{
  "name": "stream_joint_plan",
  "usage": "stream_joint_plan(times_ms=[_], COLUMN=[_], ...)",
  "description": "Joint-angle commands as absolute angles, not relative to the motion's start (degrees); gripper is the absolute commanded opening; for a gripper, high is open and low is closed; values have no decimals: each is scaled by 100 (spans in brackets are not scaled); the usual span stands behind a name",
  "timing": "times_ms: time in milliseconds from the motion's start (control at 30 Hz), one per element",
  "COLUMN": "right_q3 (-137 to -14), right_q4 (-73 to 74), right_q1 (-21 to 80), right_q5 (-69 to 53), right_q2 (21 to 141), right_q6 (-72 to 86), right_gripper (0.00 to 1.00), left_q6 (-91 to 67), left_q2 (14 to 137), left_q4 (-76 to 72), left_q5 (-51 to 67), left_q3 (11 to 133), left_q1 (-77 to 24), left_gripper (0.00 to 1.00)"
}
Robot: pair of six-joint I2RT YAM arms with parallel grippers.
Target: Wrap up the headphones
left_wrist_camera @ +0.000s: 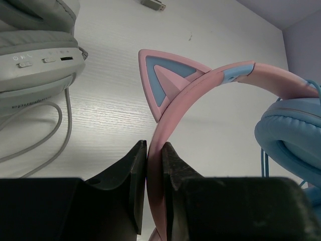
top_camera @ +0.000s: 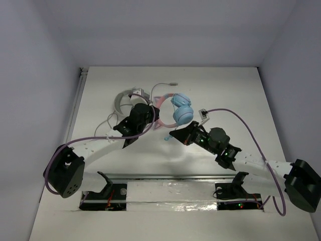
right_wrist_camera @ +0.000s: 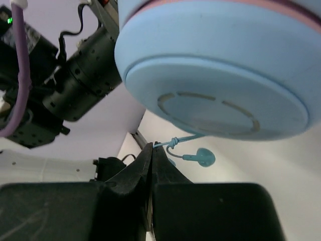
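Note:
Next, my left gripper puts down and releases the pink cat-ear headphones on the table (top_camera: pixel 183 132) below the ends of my right gripper's fingers.
The headphones (top_camera: pixel 179 108) are held up over mid-table: a pink cat-ear headband (left_wrist_camera: pixel 210 83) and light blue ear cups (left_wrist_camera: pixel 291 133). My left gripper (left_wrist_camera: pixel 154 150) is shut on the pink headband just below the cat ear (left_wrist_camera: pixel 161 75); in the top view it (top_camera: pixel 150 119) sits left of the cups. One blue ear cup (right_wrist_camera: pixel 215 75) fills the upper part of the right wrist view. Below it my right gripper (right_wrist_camera: pixel 152 148) is shut on the thin blue cable (right_wrist_camera: pixel 183 140), close to a knot. A small blue end piece (right_wrist_camera: pixel 203 157) dangles beside it. In the top view the right gripper (top_camera: pixel 173 134) sits just below the cups.
Larger white-grey headphones (top_camera: pixel 125 100) lie just left of my left gripper, with their grey cables (left_wrist_camera: pixel 60 125) trailing on the table. A grey plug (top_camera: pixel 173 84) lies behind them. A metal rail (top_camera: pixel 165 175) runs along the near edge. White walls surround the table.

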State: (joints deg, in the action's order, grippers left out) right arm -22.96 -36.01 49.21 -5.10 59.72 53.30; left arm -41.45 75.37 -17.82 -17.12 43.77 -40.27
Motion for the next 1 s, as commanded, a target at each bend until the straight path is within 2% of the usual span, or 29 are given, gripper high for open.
stream_joint_plan(times_ms=[0, 200, 500, 533, 633, 700, 967], right_q3=[-2645, -2646, -2443, -2452, -2496, -2496, -2592], right_q4=[-4376, -4939, -4904, -4878, -4650, -4571, -4369], right_q1=[5036, 5036, 5036, 5036, 5036, 5036, 5036], right_q5=[-352, -141, 1230, 1344, 1590, 1704, 1960], right_q2=[6160, 6477, 6135, 6135, 6143, 6222, 6671], right_q6=[5905, 6460, 6934, 7013, 7267, 7452, 7849], right_gripper=[0, 0, 1, 5, 9, 19, 30], left_q6=[-4394, -4473, -4658, -4676, -4702, -4711, -4737], left_q2=[7593, 7734, 7761, 7761, 7752, 7778, 7972], left_q4=[-2610, -2733, -2821, -2830, -2830, -2795, -2654], left_q5=[-2188, -2364, -2513, -2514, -2558, -2575, -2549], left_q3=[4351, 4166, 3885, 3867, 3832, 3814, 3788], left_q1=[-4166, -4474, -4764, -4764, -4816, -4869, -4992], left_gripper=[0, 0, 0, 0, 0, 0, 0])
